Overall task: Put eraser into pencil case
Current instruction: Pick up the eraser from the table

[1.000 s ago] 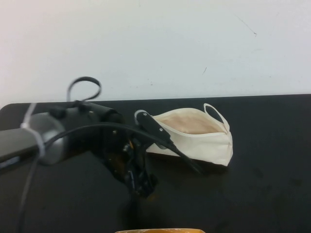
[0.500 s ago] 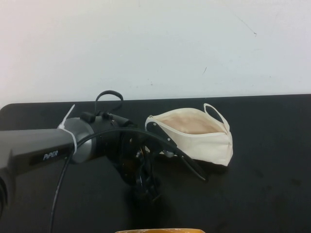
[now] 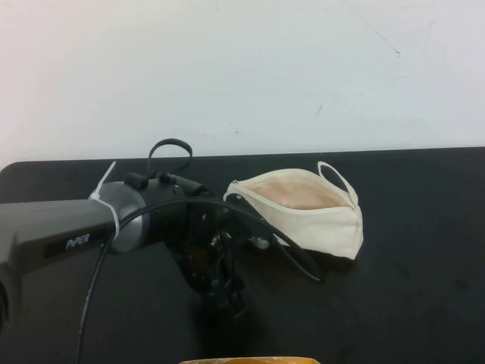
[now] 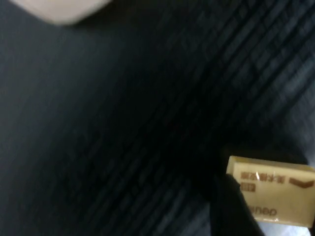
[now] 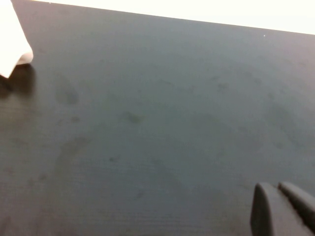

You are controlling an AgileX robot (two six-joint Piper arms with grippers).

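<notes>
Next, my left gripper lets go of the eraser in the beige-lined opening of the pencil case (image 3: 299,196), close to the pencil case's loop strap.
The pencil case (image 3: 303,208) lies open on the black table (image 3: 424,250), beige lining showing, loop strap at its far right end. My left gripper (image 3: 229,294) points down at the table just in front of the case's left end. In the left wrist view the cream-yellow eraser (image 4: 275,194) with dark print sits against a dark finger (image 4: 230,209), held between the jaws. The eraser is hidden in the high view. A corner of the case shows in the left wrist view (image 4: 64,10) and the right wrist view (image 5: 12,44). My right gripper (image 5: 281,209) is shut and empty, well above bare table.
A white wall rises behind the table's far edge. The left arm's black cable (image 3: 295,254) loops in front of the pouch. A strip of a tan-orange object (image 3: 250,360) shows at the near edge.
The left arm has moved down over the second, then nearly stopped. The gripper is now low at the same spot in front of the pouch. The pouch has not moved.
</notes>
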